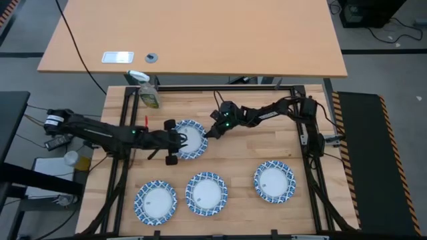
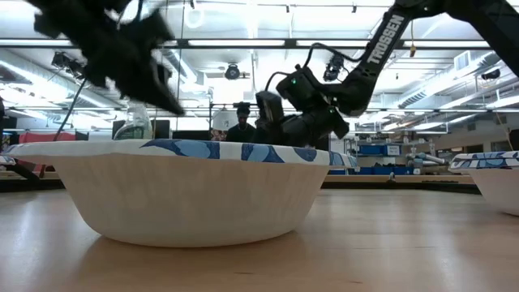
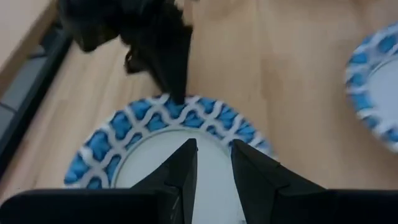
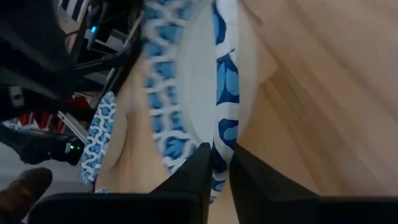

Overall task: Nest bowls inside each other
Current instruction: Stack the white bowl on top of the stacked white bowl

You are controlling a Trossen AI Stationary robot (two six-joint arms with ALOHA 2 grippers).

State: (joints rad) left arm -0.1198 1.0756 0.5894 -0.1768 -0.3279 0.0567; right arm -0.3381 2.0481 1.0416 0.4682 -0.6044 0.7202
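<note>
Next, I release the far bowl, which my right gripper holds by the rim now, on bare wood (image 1: pixel 237 139) past the wide gap in the near row.
A bowl (image 1: pixel 191 139) with a blue-and-white rim and white centre sits mid-table between my two grippers. Three more bowls (image 1: pixel 155 202) (image 1: pixel 206 193) (image 1: pixel 274 181) stand apart in a row along the near edge, bases on the wood. My left gripper (image 3: pixel 214 163) comes from the table's left and hovers open over the middle bowl's white centre (image 3: pixel 158 155), nothing between its fingers. My right gripper (image 4: pixel 219 163) reaches in from the right and is shut on that bowl's rim. In the low view the nearest bowl (image 2: pixel 190 191) hides the middle bowl's base. My right gripper pinches the middle bowl's patterned rim (image 4: pixel 224 134) on its far-right side, one finger inside the bowl and one outside. The fingers come slanting down from the table's right. Whether the bowl's base is on the table, I cannot tell.
A green-and-white spray bottle (image 1: pixel 148 92) stands at the far left corner of the work table. A black frame (image 1: pixel 303 133) edges the table. A bare strip of wood lies between the middle bowl and the near row.
</note>
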